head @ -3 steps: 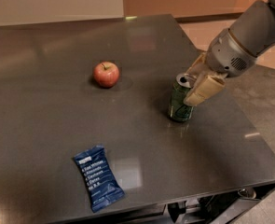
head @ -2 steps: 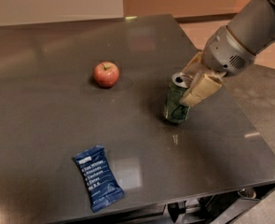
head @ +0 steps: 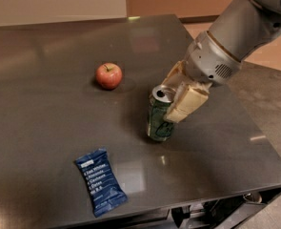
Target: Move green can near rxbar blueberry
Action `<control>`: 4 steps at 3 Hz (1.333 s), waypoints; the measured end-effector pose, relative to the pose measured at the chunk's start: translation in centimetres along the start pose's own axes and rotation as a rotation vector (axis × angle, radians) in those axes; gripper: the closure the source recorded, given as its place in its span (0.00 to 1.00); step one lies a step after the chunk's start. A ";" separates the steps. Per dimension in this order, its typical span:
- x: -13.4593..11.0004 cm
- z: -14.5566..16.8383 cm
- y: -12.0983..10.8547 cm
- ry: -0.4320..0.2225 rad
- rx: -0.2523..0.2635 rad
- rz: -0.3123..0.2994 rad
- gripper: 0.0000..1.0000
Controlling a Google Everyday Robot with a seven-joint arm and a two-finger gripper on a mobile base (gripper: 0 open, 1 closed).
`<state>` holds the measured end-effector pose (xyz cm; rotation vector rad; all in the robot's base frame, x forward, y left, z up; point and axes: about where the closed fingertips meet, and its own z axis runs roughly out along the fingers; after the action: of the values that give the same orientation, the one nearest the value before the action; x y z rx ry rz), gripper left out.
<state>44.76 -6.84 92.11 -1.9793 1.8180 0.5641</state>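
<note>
Next, my gripper sets the green can down and lets go of it on the table (head: 127, 164) close beside the far end of the rxbar blueberry. The can is now held upright just above the table, near the table's middle.
The green can (head: 157, 119) stands upright near the middle of the dark table, its silver top showing. My gripper (head: 176, 98) reaches in from the right and is shut on the can's upper part, with one cream finger (head: 186, 103) across its right side. The rxbar blueberry (head: 100, 181), a flat navy wrapper with white text, lies near the table's front edge, to the left of and nearer than the can.
A red apple (head: 108, 75) sits on the table (head: 45, 104) behind and left of the can. The table's right edge and front edge are close to the arm and the bar. Floor shows at the right.
My gripper has carried the green can leftward and toward the front of the table, closer to the rxbar. The apple and bar have not moved.
</note>
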 end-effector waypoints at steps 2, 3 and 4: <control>-2.9 3.3 2.9 -0.005 -0.096 -0.086 1.00; -3.9 4.2 3.7 -0.009 -0.120 -0.118 1.00; -4.7 4.8 4.4 -0.011 -0.133 -0.143 1.00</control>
<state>39.90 -0.65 90.55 -2.1685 1.6545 0.6642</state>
